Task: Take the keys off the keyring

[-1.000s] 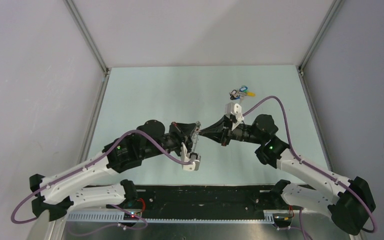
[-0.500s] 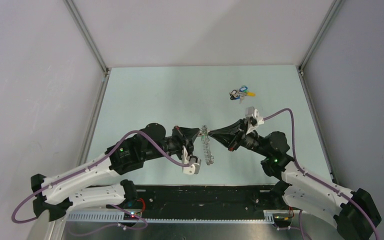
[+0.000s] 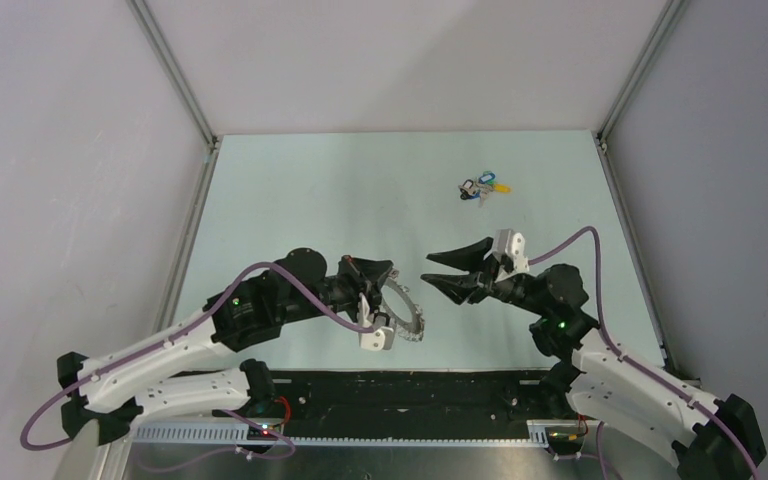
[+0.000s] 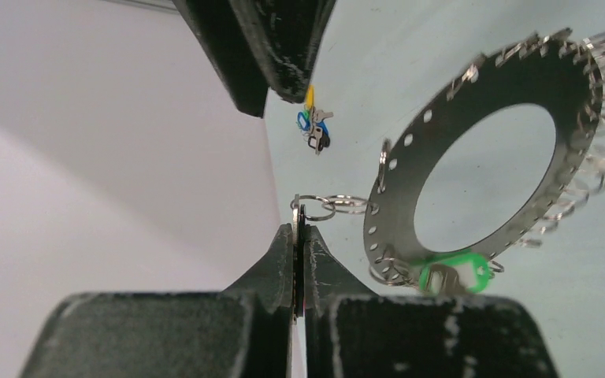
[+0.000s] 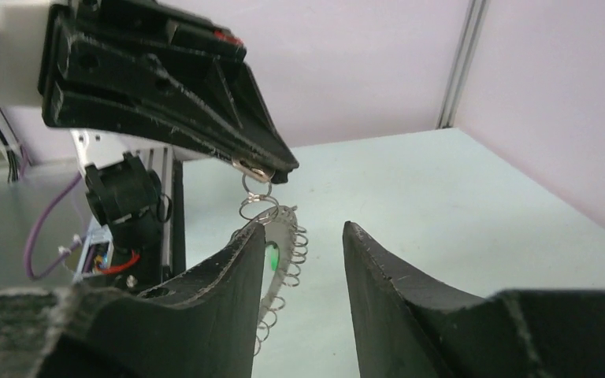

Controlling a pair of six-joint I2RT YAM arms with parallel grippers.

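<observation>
Small split rings join my left gripper's key to the hanging keyring, so I should pinch those rings [image 5: 258, 199] beside the key with my right gripper before pulling.
The keyring [image 3: 419, 318], a flat silvery ring rimmed with small wire loops, hangs below my left gripper [image 3: 391, 273]. In the left wrist view the left gripper [image 4: 300, 228] is shut on a thin dark key seen edge-on. Small split rings link that key to the keyring [image 4: 410, 173]. The green key [image 4: 453, 276] hangs at the ring's lower rim. My right gripper [image 3: 427, 270] is open and empty, just right of the ring and apart from it. In the right wrist view the right gripper [image 5: 306, 228] faces the keyring [image 5: 287, 228], with the green key [image 5: 271, 256] behind its left finger.
A small bunch of blue and yellow-headed keys [image 3: 482, 188] lies on the pale green table at the back right, and shows in the left wrist view [image 4: 313, 126]. Grey walls with metal corner posts [image 3: 175, 70] enclose the table.
The right gripper has let go, opened and drawn back to the right. The keyring has swung from edge-on to hanging broadside under the left gripper, which has sunk slightly.
</observation>
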